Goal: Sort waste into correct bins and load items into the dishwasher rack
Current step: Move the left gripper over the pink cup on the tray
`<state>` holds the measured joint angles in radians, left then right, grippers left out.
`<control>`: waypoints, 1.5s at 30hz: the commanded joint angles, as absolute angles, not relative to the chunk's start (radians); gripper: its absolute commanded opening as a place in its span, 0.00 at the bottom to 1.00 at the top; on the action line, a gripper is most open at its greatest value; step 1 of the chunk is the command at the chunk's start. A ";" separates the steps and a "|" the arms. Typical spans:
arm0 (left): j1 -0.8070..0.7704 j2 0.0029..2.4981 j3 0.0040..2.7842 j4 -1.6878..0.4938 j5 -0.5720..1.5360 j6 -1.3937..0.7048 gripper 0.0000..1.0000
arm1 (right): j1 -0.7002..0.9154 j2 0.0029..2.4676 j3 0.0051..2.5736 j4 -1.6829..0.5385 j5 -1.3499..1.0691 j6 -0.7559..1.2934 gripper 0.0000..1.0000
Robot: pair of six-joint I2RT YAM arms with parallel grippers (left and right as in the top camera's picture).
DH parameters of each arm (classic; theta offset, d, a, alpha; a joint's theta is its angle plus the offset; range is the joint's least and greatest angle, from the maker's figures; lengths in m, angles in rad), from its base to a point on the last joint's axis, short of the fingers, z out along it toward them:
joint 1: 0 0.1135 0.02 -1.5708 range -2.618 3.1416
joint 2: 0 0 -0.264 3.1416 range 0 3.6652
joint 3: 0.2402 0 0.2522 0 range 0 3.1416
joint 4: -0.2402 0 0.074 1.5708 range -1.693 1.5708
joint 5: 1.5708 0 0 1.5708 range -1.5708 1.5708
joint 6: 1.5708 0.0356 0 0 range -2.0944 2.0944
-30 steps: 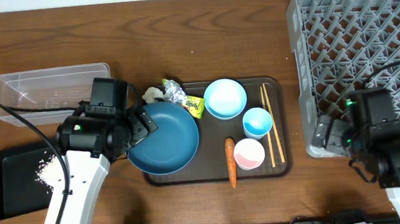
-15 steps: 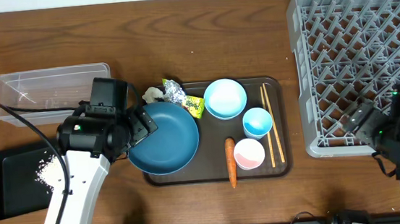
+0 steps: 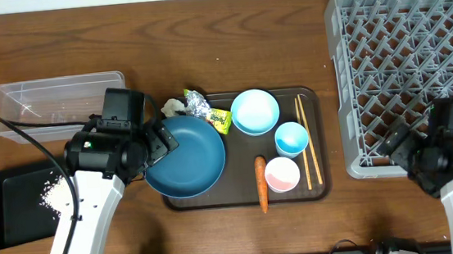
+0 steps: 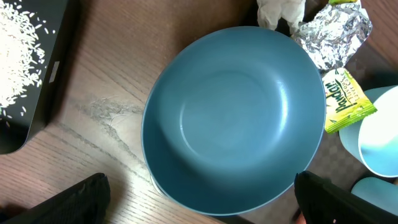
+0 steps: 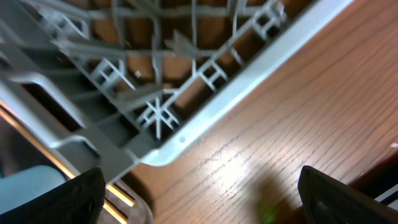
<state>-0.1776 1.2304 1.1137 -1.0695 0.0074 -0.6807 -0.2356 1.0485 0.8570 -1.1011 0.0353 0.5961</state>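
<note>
My left gripper needs to go to the pink cup next. Then I need to close that gripper on the cup's rim [image 3: 267, 178] beside the carrot.
The large dark-blue bowl [image 3: 186, 157] [image 4: 233, 118] rests half on the brown tray, and my left gripper [image 3: 159, 144] [image 4: 200, 206] hangs open over its near rim. Behind it lie tissue [image 3: 174, 108], foil [image 3: 198, 105] [image 4: 336, 34] and the yellow-green packet [image 3: 221, 119] [image 4: 345, 99]. The light-blue bowl [image 3: 255, 111], two cups [image 3: 292, 138] [image 3: 282, 174], the carrot [image 3: 261, 183] and the chopsticks [image 3: 307, 140] also lie on that tray. Rice [image 3: 51, 190] [image 4: 18, 56] sits in the black tray [image 3: 8, 216]. My right gripper [image 3: 396, 143] [image 5: 205, 202] is open and empty over bare table by the rack's [image 3: 415, 69] [image 5: 155, 93] front-left corner.
The clear tub [image 3: 56, 101] stands at the back left, with nothing inside. The brown serving tray [image 3: 318, 191] sits mid-table, its right edge close to the rack. Bare wood shows between the black tray and the brown tray.
My right arm has shifted to the right along the rack's front edge. The left arm, the bowl and everything on the tray are as before.
</note>
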 commanded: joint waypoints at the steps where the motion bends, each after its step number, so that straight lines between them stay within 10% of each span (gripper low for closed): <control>1: -0.174 1.230 1.130 -1.073 -0.009 -0.686 0.98 | -0.252 1.061 0.815 -1.089 -0.013 0.630 0.99; 20: -0.174 1.230 1.130 -1.035 -0.167 -0.696 0.98 | -0.252 1.077 0.794 -1.084 -0.121 0.659 0.99; 28: -0.184 1.230 1.126 -1.063 0.426 -0.751 0.98 | -0.252 1.077 0.793 -1.062 -0.243 0.657 0.99; 45: -0.661 1.250 1.116 -1.049 0.325 -0.645 0.98 | -0.252 1.078 0.793 -1.062 -0.243 0.657 0.99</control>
